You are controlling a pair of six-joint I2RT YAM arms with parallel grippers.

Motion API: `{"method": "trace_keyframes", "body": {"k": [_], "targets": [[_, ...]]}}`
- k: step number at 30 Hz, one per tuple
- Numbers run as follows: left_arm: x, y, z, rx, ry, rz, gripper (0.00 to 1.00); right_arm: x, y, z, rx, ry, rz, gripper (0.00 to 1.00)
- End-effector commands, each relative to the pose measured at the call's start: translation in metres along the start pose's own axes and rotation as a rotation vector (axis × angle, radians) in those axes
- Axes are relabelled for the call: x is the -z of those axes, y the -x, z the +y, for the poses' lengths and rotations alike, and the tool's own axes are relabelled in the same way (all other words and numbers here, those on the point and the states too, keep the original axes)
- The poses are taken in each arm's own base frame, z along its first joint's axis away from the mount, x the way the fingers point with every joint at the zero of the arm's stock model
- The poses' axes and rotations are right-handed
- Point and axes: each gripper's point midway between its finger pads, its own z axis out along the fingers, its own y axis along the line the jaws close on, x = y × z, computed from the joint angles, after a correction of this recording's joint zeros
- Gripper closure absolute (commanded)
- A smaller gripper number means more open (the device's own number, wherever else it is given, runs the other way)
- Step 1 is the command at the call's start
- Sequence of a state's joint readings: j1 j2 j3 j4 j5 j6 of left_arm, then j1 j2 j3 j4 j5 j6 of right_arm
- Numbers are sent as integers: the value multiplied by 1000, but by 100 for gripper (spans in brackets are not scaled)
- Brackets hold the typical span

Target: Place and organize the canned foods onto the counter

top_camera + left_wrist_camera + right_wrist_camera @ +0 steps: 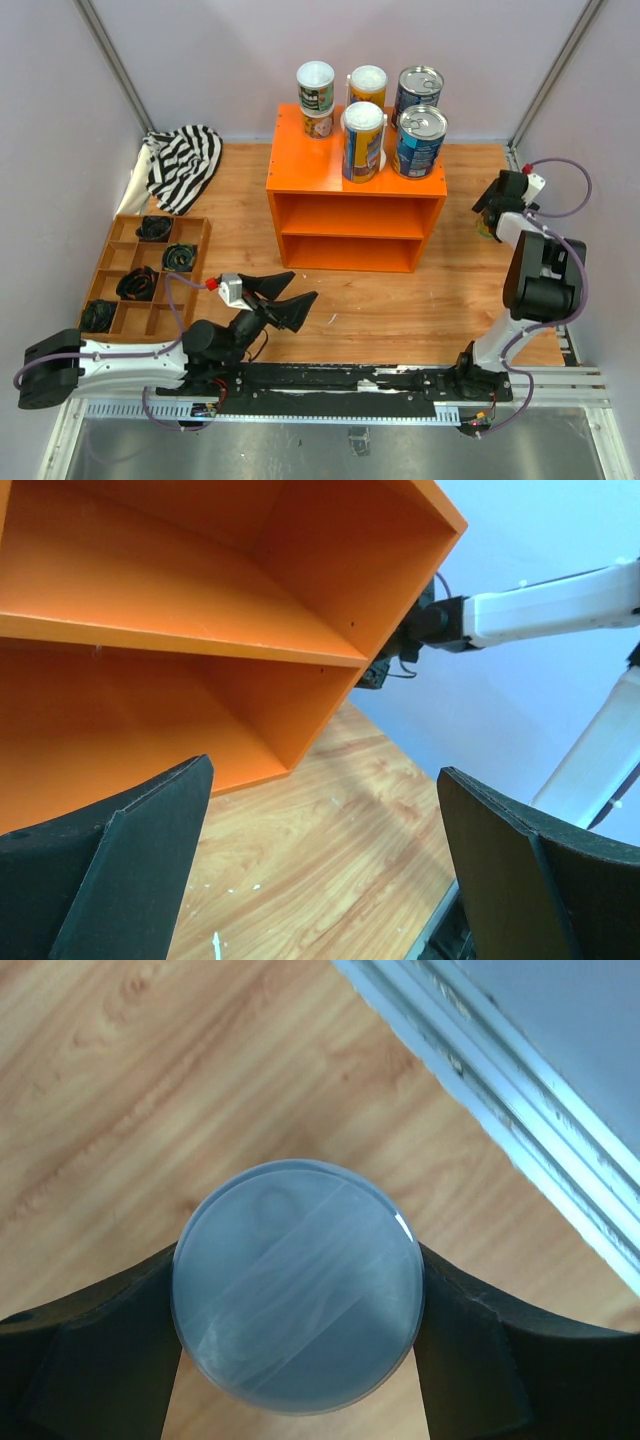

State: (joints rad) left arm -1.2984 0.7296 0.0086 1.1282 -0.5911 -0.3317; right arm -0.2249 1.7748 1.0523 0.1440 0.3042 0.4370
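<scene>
I need to let go of the small can with my right gripper on the bare table [322, 310] between the orange counter and my left gripper.
The orange counter [300, 180] stands mid-table and holds several cans on its top: two wide blue ones [420, 140], a tall yellow-and-blue one [362, 142], another yellow one [368, 86], and a green-labelled one [315, 88] stacked on a small can. My right gripper [489, 218] is to the right of the counter, shut on a small can whose pale lid [298, 1285] fills the gap between the fingers [495, 1360]. My left gripper [290, 296] is open and empty, high over the table in front of the counter [200, 640]; its fingers [120, 870] stand wide apart.
A brown compartment tray [122, 236] with dark items lies at the left. A striped cloth [185, 165] lies in the back left corner. The right wall's metal rail [520, 1090] runs close beside the held can.
</scene>
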Motion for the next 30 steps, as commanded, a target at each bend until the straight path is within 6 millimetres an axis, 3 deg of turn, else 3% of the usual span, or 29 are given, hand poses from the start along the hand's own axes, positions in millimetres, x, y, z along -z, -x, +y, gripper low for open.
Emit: {"method": "trace_keyframes", "body": {"k": [1,13,30], "targets": [[7,-27,3,-55,-9,127,1,30,-23,-16,-42,-1,86,68],[11,-35,-4,8,-8,206,1,118,-82,-40,-27,78,132,68],[18,-29,-8,42,-13,237,1,221,-149,-26,150,252,110,70]]}}
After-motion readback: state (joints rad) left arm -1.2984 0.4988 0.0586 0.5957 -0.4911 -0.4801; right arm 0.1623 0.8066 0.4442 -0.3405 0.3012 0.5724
